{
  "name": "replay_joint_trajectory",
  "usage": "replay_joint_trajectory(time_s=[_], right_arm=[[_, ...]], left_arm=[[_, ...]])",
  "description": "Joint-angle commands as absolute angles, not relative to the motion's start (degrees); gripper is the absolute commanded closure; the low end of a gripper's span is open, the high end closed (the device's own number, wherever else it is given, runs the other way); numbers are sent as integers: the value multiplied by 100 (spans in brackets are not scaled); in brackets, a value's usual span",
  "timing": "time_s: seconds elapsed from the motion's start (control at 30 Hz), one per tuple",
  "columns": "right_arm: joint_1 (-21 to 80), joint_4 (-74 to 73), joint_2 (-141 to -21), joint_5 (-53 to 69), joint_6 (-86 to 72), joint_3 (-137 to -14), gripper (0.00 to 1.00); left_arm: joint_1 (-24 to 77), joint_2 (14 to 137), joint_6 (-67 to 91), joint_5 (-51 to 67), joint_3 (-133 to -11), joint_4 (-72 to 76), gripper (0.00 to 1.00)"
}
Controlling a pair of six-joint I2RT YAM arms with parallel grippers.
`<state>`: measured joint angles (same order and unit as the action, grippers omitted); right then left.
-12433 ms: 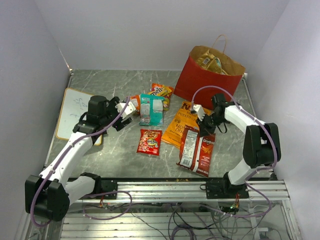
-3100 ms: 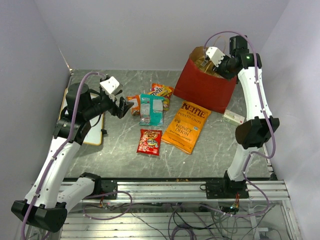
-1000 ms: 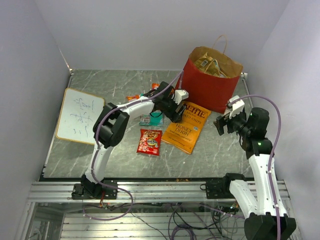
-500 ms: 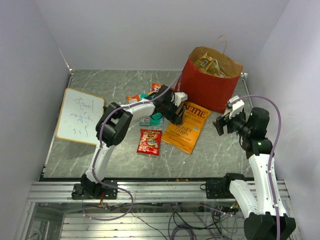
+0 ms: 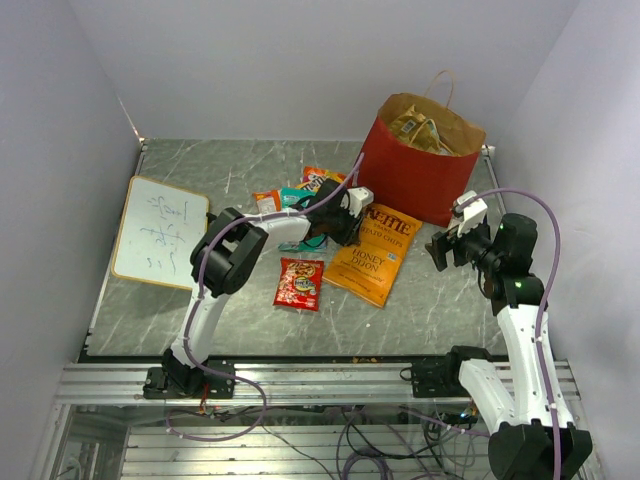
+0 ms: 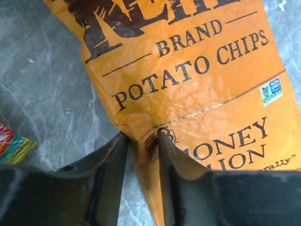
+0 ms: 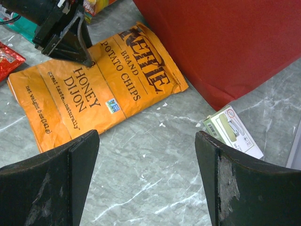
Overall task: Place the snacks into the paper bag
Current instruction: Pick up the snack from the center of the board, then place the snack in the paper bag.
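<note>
I need to next close my right gripper on the top end [image 5: 396,219] [image 7: 151,61] of the orange Kettle chip bag, at its big brand name near the red paper bag.
The orange Kettle chip bag [image 5: 375,262] lies flat in front of the red paper bag [image 5: 415,185], which stands upright with several packets [image 5: 425,128] inside. My left gripper [image 5: 345,235] reaches across to the chip bag's left edge. In the left wrist view the left gripper [image 6: 141,141] pinches a raised fold of that chip bag [image 6: 197,84]. My right gripper [image 7: 146,141] hovers open over bare table to the right of the chip bag [image 7: 94,89]. A small red pack [image 5: 298,283] lies left of the chip bag, and orange packs [image 5: 318,177] lie behind the left arm.
A white board [image 5: 158,230] lies at the far left. A small white and green box [image 7: 234,132] sits by the foot of the paper bag [image 7: 221,42]. Walls close in the table on three sides.
My left gripper has narrowed from wide open onto the chip bag's left edge and moved far across and down. The right arm has risen and opened its gripper.
</note>
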<state>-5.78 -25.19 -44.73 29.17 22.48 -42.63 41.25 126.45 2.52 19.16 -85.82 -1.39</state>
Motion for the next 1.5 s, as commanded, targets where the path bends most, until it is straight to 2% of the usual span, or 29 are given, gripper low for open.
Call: replay_joint_trajectory(time_s=[0.0,0.13,0.2,0.47,0.87,1.1,1.3,1.47], right_arm=[[-616,-2553,-4404,2911,2302,-4208,17],[-615,-2535,-4371,2853,2305,-4187,17],[-620,-2531,-4383,2857,2311,-4184,17],[-618,-2465,-4333,2938,2296,-4166,17],[-616,-2038,-4410,2936,1965,-4085,18],[-619,-1863,-4845,4537,2602,-4134,19],[-611,-1755,-5530,5881,3547,-4088,19],[-584,-1715,-5847,6520,4093,-4166,19]], left_arm=[[4299,12787,346,1771,-8282,-380,63],[4306,12608,-102,1919,-8351,-371,89],[4298,12479,-387,2038,-8496,-515,93],[4302,11805,-1868,2615,-9165,-1513,93],[4463,10471,-4444,2201,-8827,-2687,93],[4844,9798,-5977,1985,-8428,-3546,93],[5280,9461,-6271,1912,-7938,-3469,93],[5575,9422,-6327,1843,-7794,-3393,93]])
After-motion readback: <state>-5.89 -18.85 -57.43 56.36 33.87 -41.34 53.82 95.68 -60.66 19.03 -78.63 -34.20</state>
